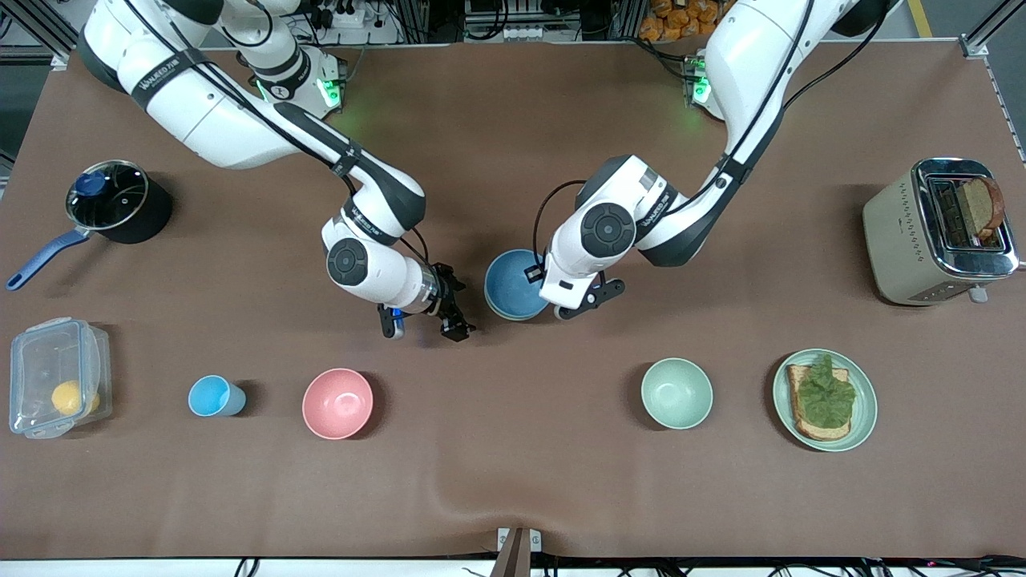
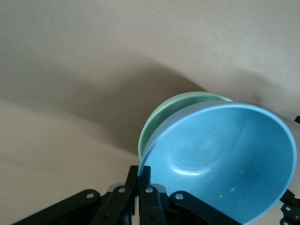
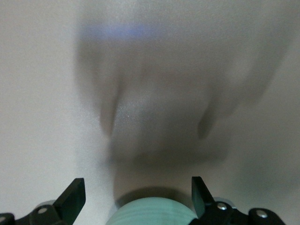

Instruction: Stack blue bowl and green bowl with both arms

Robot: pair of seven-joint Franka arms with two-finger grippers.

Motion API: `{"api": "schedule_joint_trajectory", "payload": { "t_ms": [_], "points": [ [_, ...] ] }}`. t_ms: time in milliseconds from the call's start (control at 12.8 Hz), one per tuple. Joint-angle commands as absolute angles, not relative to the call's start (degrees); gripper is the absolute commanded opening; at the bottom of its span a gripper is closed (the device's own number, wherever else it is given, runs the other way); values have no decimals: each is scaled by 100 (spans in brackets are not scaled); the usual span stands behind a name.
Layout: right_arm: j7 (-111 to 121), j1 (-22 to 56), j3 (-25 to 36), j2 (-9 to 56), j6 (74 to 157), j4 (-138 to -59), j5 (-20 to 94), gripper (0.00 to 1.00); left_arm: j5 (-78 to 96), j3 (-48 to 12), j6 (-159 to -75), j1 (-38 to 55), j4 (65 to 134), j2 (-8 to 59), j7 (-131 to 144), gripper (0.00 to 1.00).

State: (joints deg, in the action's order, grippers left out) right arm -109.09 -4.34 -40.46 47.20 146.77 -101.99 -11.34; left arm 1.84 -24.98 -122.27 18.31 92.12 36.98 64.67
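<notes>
I need to let go of the blue bowl, now tilted in the pale green bowl, with my left gripper once it is nested down inside the pale green bowl at the table's middle (image 1: 512, 288) (image 2: 202, 151).
My left gripper (image 1: 555, 308) (image 2: 139, 180) is shut on the rim of the blue bowl (image 1: 513, 284) (image 2: 225, 159) at the table's middle. In the left wrist view the blue bowl is nested, tilted, in a pale green bowl (image 2: 164, 117), whose rim shows past it. A second green bowl (image 1: 676, 393) stands alone nearer the front camera. My right gripper (image 1: 423, 327) (image 3: 137, 185) is open and empty, low over the table beside the blue bowl, toward the right arm's end. A blurred pale green rounded shape (image 3: 152, 213) shows between its fingers, touching neither.
A pink bowl (image 1: 337, 403), a light-blue cup (image 1: 215, 396) and a clear lidded box (image 1: 56, 389) stand toward the right arm's end. A lidded pot (image 1: 112, 200) is there too. A plate with toast (image 1: 862, 417) and a toaster (image 1: 898, 232) stand toward the left arm's end.
</notes>
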Motion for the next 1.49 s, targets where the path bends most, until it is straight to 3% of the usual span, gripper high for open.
{"api": "schedule_joint_trajectory", "payload": {
  "t_ms": [0, 782, 860, 939, 1017, 1095, 1408],
  "points": [
    [-11021, -457, -4078, 4729, 14748, -10230, -1055, 100, 97, -2479, -12401, 1925, 9202, 3805, 6723, 0],
    [-11013, -422, -4078, 4746, 14844, -10230, -1055, 100, 53, -2470, -12639, 2004, 9193, 4131, 6732, 0],
    [-11021, -422, -4078, 4746, 14845, -10222, -1055, 100, 44, -2470, -12639, 1987, 9185, 4148, 6724, 17],
    [-11021, -422, -4078, 4746, 14836, -10230, -1055, 100, 44, -2470, -12639, 1986, 9185, 4140, 6715, 43],
    [-11013, -422, -4078, 4746, 14836, -10230, -1055, 100, 44, -2470, -12630, 1969, 9167, 4122, 6724, 77],
    [-11021, -422, -4078, 4746, 14836, -10230, -1055, 100, 44, -2470, -12630, 1960, 9158, 4087, 6724, 100],
    [-11030, -474, -4078, 4711, 14618, -10222, -1055, 100, 44, -2452, -12385, 1846, 9158, 3536, 6767, 100]
  ]
}}
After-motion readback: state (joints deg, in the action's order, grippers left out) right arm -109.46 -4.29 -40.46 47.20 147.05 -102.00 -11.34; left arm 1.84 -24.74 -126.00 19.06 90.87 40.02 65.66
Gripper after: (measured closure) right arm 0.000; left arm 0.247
